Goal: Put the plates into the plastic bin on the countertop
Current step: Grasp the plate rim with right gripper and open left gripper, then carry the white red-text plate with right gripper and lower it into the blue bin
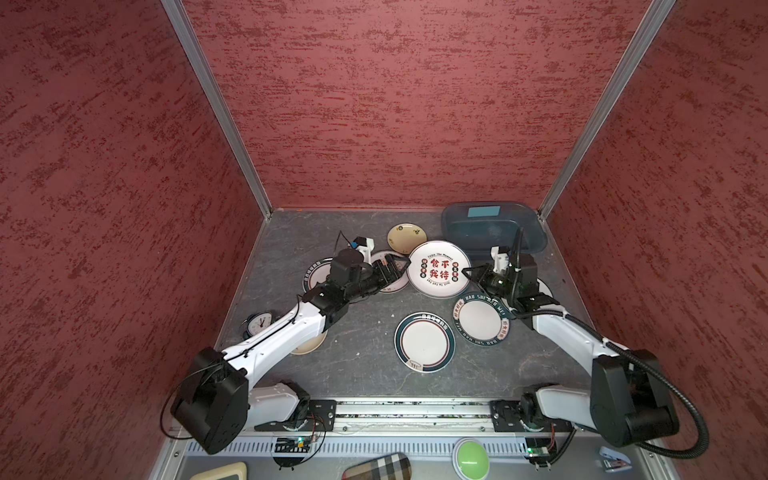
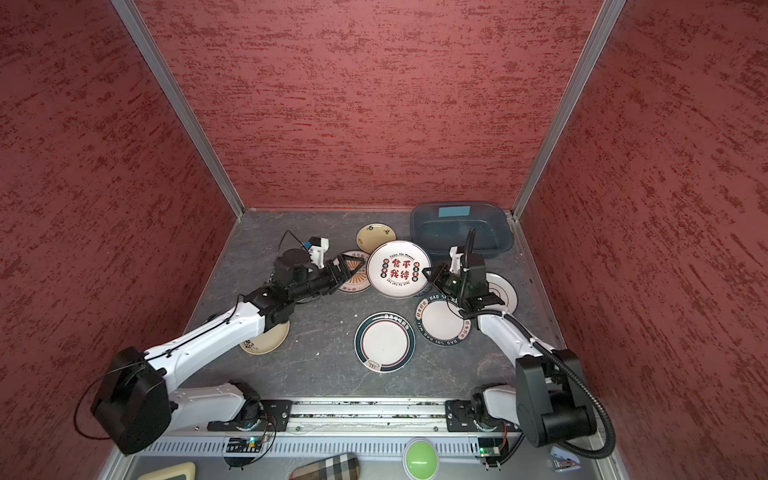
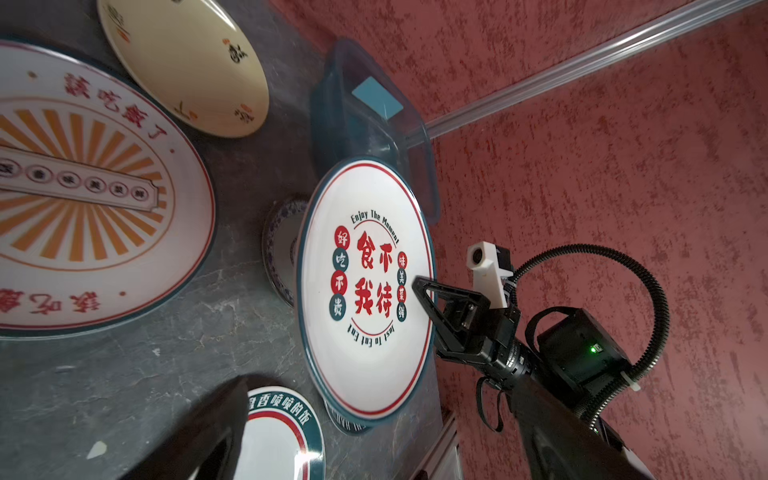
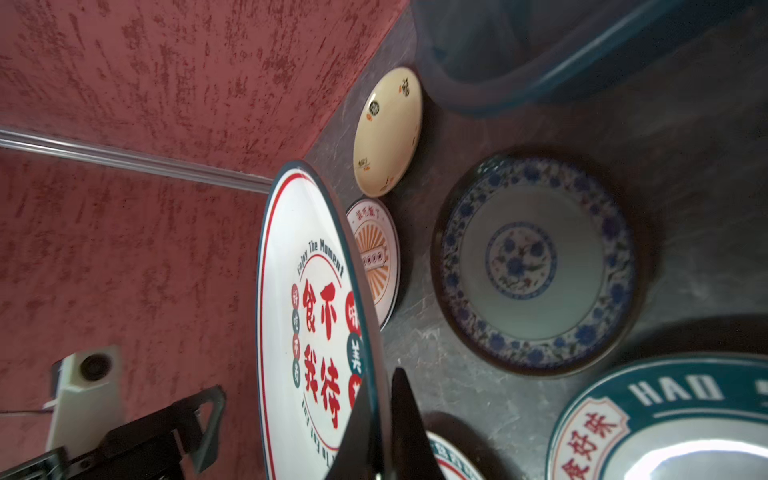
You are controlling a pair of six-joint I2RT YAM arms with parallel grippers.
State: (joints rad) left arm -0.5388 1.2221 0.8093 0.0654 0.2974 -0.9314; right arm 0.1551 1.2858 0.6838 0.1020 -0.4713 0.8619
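Next, I let go of the white plate with red characters with my right gripper in the plastic bin's end (image 1: 473, 238) (image 4: 524, 24) nearest the cream plate.
A white plate with red characters (image 1: 439, 269) (image 2: 399, 269) hangs tilted above the countertop (image 1: 365, 328), just in front of the blue-grey plastic bin (image 1: 451, 220) (image 2: 419, 224). My right gripper (image 1: 467, 272) (image 4: 380, 415) is shut on this plate's (image 4: 307, 316) rim. My left gripper (image 1: 397, 266) (image 2: 349, 266) stands open by the plate's opposite edge, holding nothing. Both of its fingers (image 3: 208, 424) show in the left wrist view. Nothing lies in the bin. Other plates lie flat: sunburst (image 3: 83, 187), cream (image 1: 406, 237), blue patterned (image 4: 534, 266), and two teal-rimmed (image 1: 424, 341) (image 1: 480, 318).
More plates lie partly under the arms: one cream (image 2: 266, 340) and one teal-rimmed (image 1: 316, 274) on the left, one white (image 2: 505, 291) on the right. An alarm clock (image 1: 259, 324) stands at the left edge. Red walls close in three sides. A green button (image 1: 471, 457) sits in front.
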